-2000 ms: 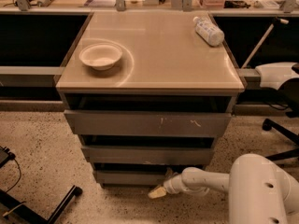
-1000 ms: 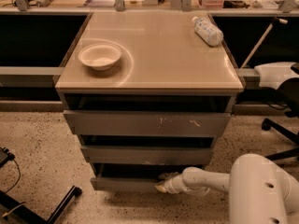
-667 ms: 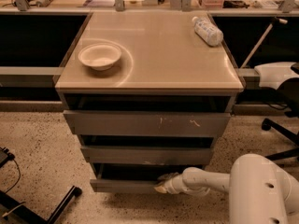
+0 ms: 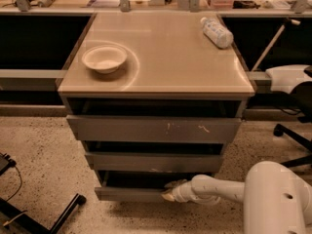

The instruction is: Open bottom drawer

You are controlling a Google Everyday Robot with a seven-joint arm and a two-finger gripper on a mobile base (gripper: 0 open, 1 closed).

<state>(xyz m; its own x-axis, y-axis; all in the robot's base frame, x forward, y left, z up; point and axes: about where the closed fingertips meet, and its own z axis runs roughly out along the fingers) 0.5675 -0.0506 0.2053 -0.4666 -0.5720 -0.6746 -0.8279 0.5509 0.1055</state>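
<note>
I need to let go of the bottom drawer with my gripper when the drawer's front is out over the speckled floor before the cabinet (image 4: 153, 207).
The bottom drawer (image 4: 129, 194) is the lowest of three grey handleless fronts in the cabinet. Its plain front stands a little out from the cabinet, with a dark gap above it. My gripper (image 4: 170, 191) reaches in from the lower right on a white arm. Its tip is at the top edge of the bottom drawer front, right of the middle, touching it. The middle drawer (image 4: 151, 162) with a pale chip sits just above. The top drawer (image 4: 153, 129) with white scratches is above that.
A white bowl (image 4: 104, 58) and a lying plastic bottle (image 4: 217, 32) sit on the cabinet top (image 4: 161, 57). A chair base (image 4: 295, 135) stands at the right. Black legs of a stand (image 4: 63, 213) lie on the speckled floor at the lower left.
My gripper closed at the top edge of the bottom drawer front. The bottom drawer front has come slightly out toward the camera.
</note>
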